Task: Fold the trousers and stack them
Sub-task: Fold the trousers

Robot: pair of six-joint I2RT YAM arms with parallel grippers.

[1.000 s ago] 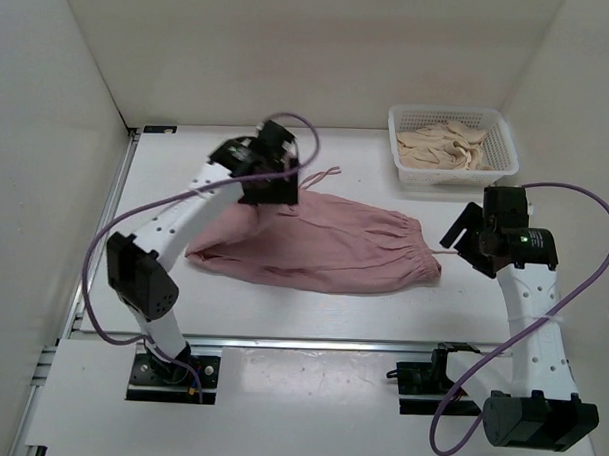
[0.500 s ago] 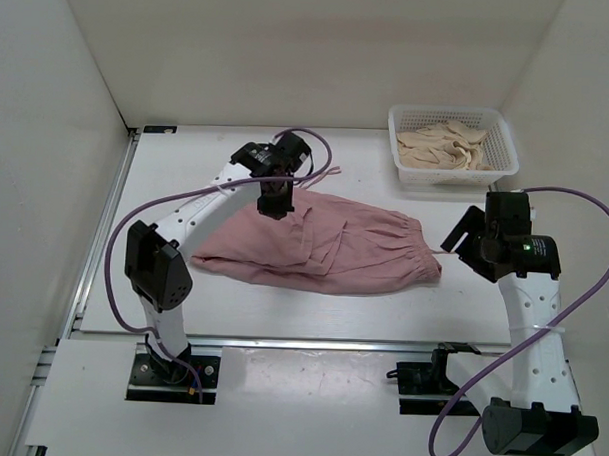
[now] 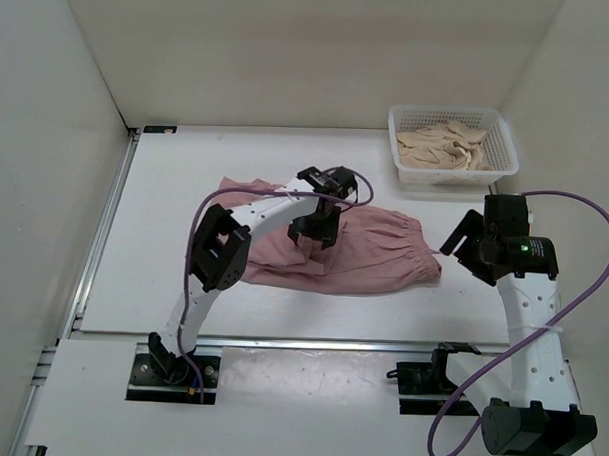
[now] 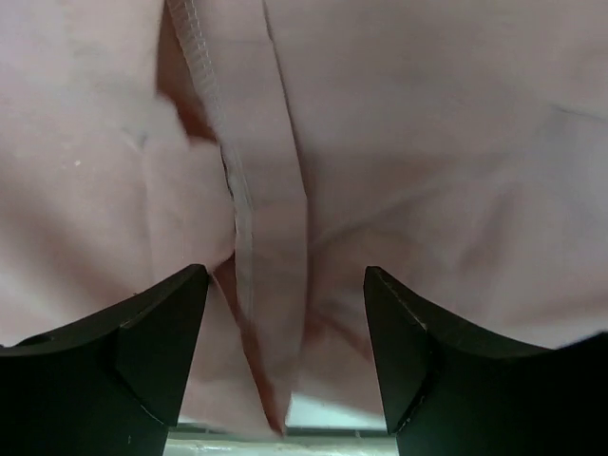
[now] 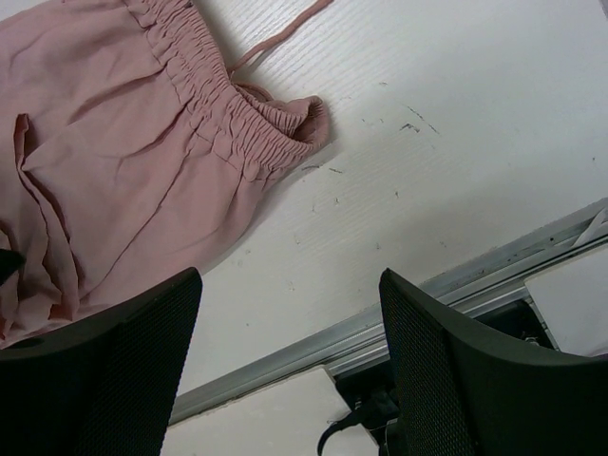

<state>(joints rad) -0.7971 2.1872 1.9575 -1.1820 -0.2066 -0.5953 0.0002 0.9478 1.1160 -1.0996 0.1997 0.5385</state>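
Next, my left gripper grabs the fold's far end (image 4: 233, 38) and pulls toward the waistband, because the trousers lie doubled in a raised fold at their middle.
The dusty-pink trousers (image 3: 384, 256) lie flat across the middle of the table, with the elastic waistband toward the right. My left gripper (image 3: 314, 228) is low over their middle. In the left wrist view its jaws (image 4: 285, 361) stand wide apart, with a raised fold of the pink fabric (image 4: 271, 237) between them, and the fingers do not press it. My right gripper (image 3: 458, 243) is open and empty just right of the waistband. The right wrist view shows the waistband (image 5: 228, 123) and its drawstring (image 5: 275, 38) ahead of the open right gripper (image 5: 290, 370).
A white basket (image 3: 400, 119) holding beige cloths stands at the back right. White walls enclose the table on three sides. A metal rail (image 3: 310, 342) runs along the near table edge, just behind both arm bases.
My left gripper has swept from the trousers' left end to their middle. The left part of the fabric came over with it, so the trousers are now shorter. The right arm barely moved.
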